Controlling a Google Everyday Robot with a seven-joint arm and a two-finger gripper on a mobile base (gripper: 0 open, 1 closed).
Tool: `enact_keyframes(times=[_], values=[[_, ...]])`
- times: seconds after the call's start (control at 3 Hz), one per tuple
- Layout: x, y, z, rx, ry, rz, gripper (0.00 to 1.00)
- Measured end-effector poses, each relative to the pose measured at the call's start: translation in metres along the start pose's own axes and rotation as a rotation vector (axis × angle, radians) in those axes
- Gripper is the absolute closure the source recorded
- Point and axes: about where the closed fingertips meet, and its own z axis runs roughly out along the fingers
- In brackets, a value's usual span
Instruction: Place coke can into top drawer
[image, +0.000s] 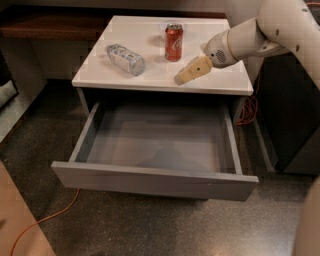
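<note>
The middle of the red coke can (175, 44), on the side near my gripper, is the next place that my gripper should go to and close on.
The red coke can (174, 42) stands upright on the white cabinet top (150, 70), toward the back centre. The top drawer (155, 181) is pulled fully open below, grey inside, with nothing in it. My gripper (187, 73), with tan fingers, hovers over the right part of the cabinet top, a little to the right of and nearer than the can, not touching it. The white arm comes in from the upper right.
A clear crinkled plastic bottle (125, 58) lies on its side on the left of the cabinet top. An orange cable (45, 220) runs over the speckled floor at lower left. A dark cabinet (295, 115) stands close on the right.
</note>
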Motion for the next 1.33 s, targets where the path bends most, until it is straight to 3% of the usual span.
enact_keyframes(times=[0.67, 1.33], values=[[-0.010, -0.062, 0.022, 0.081, -0.030, 0.076, 0.00], [-0.026, -0.108, 0.055, 0.149, -0.117, 0.078, 0.00]])
